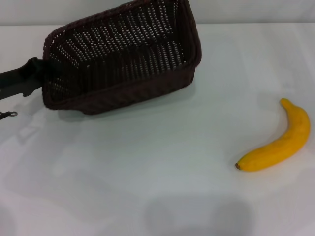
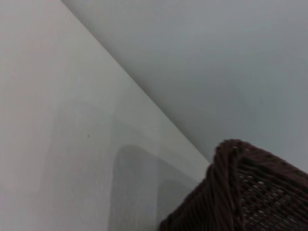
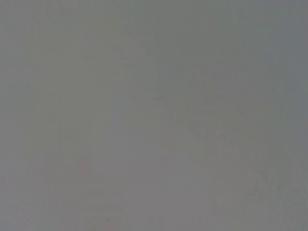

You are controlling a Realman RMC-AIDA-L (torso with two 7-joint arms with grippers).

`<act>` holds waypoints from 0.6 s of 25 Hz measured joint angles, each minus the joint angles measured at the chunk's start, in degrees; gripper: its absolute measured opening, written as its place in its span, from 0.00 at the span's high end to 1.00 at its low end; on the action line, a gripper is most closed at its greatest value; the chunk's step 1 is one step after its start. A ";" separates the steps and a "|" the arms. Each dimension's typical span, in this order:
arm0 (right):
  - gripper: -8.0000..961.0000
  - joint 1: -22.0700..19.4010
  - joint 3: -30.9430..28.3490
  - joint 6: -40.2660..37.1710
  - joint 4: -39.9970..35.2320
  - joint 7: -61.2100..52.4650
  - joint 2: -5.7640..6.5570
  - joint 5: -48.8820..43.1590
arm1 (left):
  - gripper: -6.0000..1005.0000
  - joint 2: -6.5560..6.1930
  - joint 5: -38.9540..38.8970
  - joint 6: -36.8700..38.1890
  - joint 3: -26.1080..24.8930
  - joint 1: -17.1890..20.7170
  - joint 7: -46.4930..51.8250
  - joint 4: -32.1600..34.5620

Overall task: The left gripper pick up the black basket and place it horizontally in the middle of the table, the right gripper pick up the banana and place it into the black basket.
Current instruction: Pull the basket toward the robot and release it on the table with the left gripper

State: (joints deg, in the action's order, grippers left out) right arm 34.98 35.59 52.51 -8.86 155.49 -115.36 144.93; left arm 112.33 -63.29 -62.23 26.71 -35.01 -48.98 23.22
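Observation:
The robot's right gripper needs to next move to the banana and close on the banana's thin far end (image 1: 297, 115), just behind its tip.
The black basket (image 1: 120, 56) is tilted, its open side turned toward me, with its near edge low over the table (image 1: 147, 162) at the back left. My left gripper (image 1: 35, 73) reaches in from the left edge and is shut on the basket's left rim. A corner of the basket's braided rim shows in the left wrist view (image 2: 240, 192). The banana (image 1: 278, 140) lies flat on the table at the right, well apart from the basket. My right gripper is out of view, and the right wrist view shows only plain grey.
A pale wall (image 1: 256, 10) runs behind the table's far edge. A small dark wire end (image 1: 7, 114) shows at the left edge. Soft shadows lie on the table near its front edge.

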 joint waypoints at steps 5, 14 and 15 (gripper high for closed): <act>0.09 -0.28 0.00 -0.15 -0.89 0.00 0.08 0.00 | 0.81 0.16 0.96 0.37 1.82 -1.47 0.79 0.16; 0.09 -0.36 0.00 -0.90 -1.52 0.04 0.22 0.00 | 0.81 -0.10 1.20 0.37 4.33 -3.28 1.25 0.40; 0.09 -0.36 0.00 -0.92 -1.52 0.04 0.22 0.00 | 0.81 -0.14 1.23 0.33 4.51 -3.30 1.26 0.49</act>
State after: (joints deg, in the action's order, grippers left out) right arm 34.62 35.59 51.60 -10.38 155.52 -115.14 144.93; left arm 112.19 -62.06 -61.90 31.22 -38.31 -47.73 23.71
